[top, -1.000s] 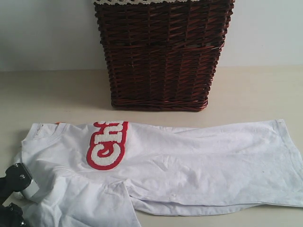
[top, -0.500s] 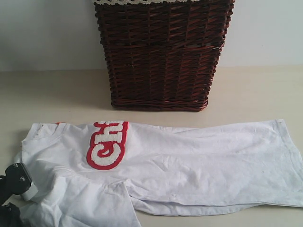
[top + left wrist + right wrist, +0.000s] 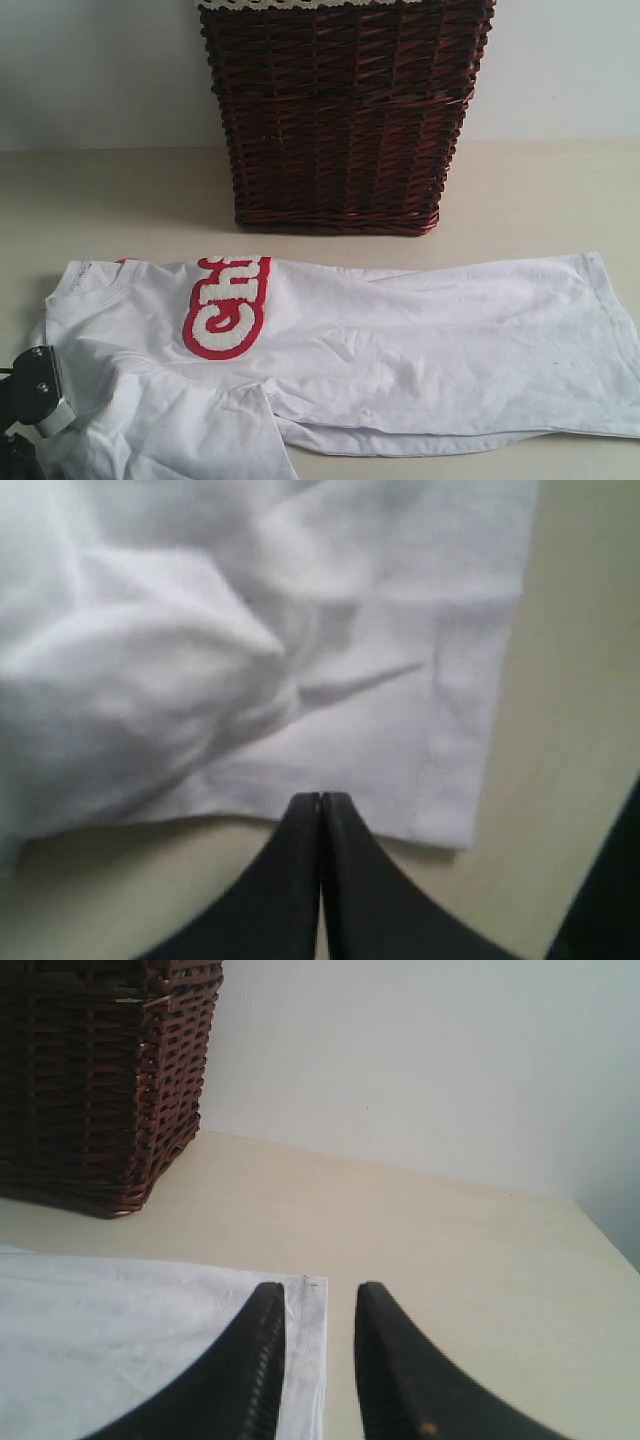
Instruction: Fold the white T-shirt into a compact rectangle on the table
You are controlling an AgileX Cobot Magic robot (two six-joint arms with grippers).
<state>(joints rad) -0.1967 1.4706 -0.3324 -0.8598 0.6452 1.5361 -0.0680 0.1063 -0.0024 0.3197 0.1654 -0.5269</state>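
The left gripper's closed fingers sit along the edge of the sleeve, short of the cuff corner, so the robot should open them and pinch near that corner (image 3: 460, 840) before it folds the sleeve.
The white T-shirt (image 3: 380, 340) lies spread across the table (image 3: 540, 190), its red-outlined letters (image 3: 225, 305) toward the left and partly folded under. My left gripper (image 3: 48, 408) sits at the shirt's near-left sleeve. In the left wrist view that gripper (image 3: 320, 800) has its black jaws pressed together above the cloth, with the sleeve's hemmed edge (image 3: 440, 780) to their right. My right gripper (image 3: 320, 1295) is out of the exterior view. It stands open, well above the table, with the shirt's hem corner (image 3: 305, 1310) seen beyond its fingers.
A tall dark brown wicker basket (image 3: 340, 120) with white lace trim stands behind the shirt at the middle of the table, also in the right wrist view as the basket (image 3: 90, 1080). A pale wall rises behind. Bare table (image 3: 450, 1250) lies to the right of the shirt.
The left jaws are shut but have not gripped the sleeve edge, and the left gripper has barely moved at the lower left of the exterior view. The shirt has barely moved.
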